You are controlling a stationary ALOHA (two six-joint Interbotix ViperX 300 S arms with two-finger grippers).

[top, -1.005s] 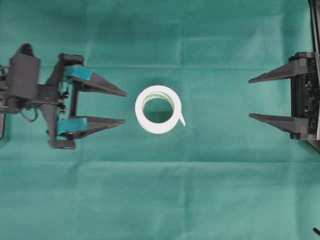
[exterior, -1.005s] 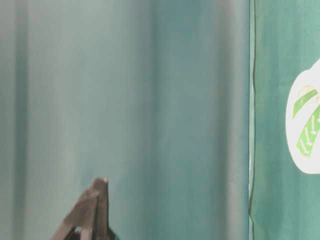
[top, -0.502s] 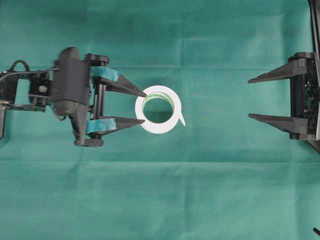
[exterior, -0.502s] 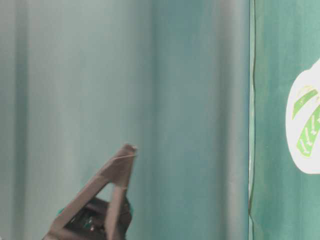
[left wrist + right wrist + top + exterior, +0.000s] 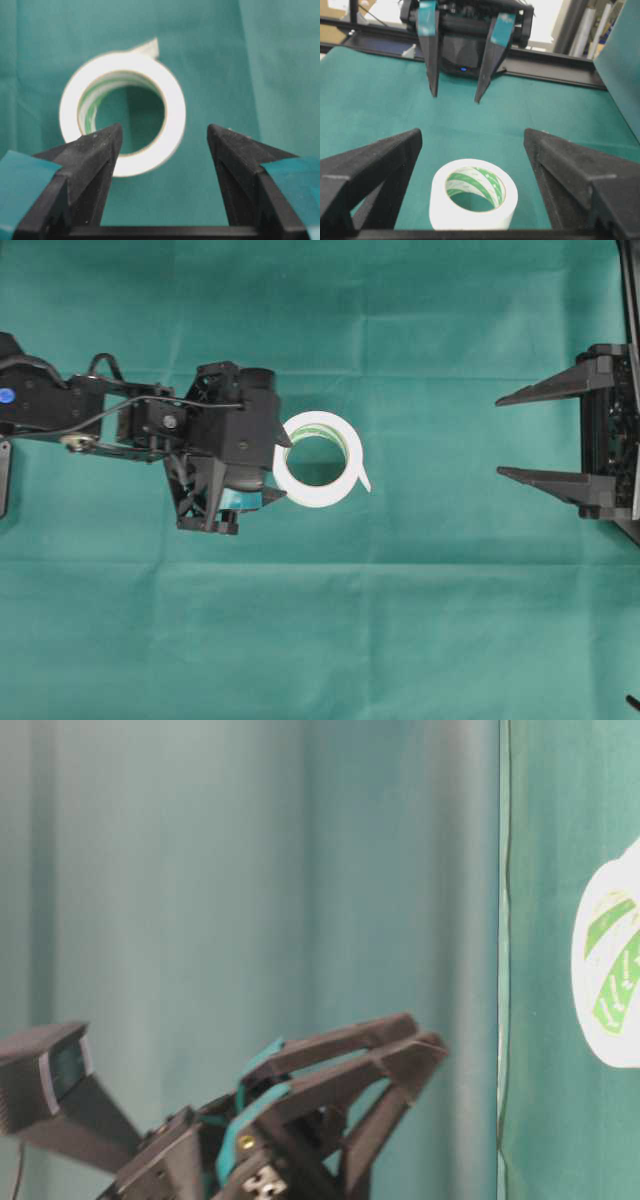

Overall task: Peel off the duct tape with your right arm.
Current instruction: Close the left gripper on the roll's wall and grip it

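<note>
My left gripper is going to close on the duct tape's near side [image 5: 316, 497] [image 5: 175, 122], just around from its loose end, with one finger inside the core of the duct tape.
The duct tape [image 5: 318, 427] is a white roll lying flat mid-table, with a green-printed core and a loose strip end [image 5: 363, 480] at its right. My left gripper [image 5: 283, 468], with teal finger patches, is open and tipped down over the roll's left edge. In the left wrist view one finger [image 5: 97, 150] overlaps the near rim of the roll [image 5: 172, 107], and the other stands beside it. My right gripper [image 5: 500, 436], plain black, is open and empty far to the right. The right wrist view shows the roll [image 5: 470, 217] between and below its fingers [image 5: 380, 165], with the left gripper [image 5: 456, 96] beyond.
A green cloth [image 5: 320, 640] covers the whole table, with faint creases. A black frame rail [image 5: 555, 70] runs along the far edge behind the left arm. In the table-level view the left gripper [image 5: 425, 1045] shows low, with the roll [image 5: 600, 1050] at the right edge.
My left arm has moved right to the roll and tipped its gripper downward over the roll's left edge. The roll and my right gripper have not moved.
</note>
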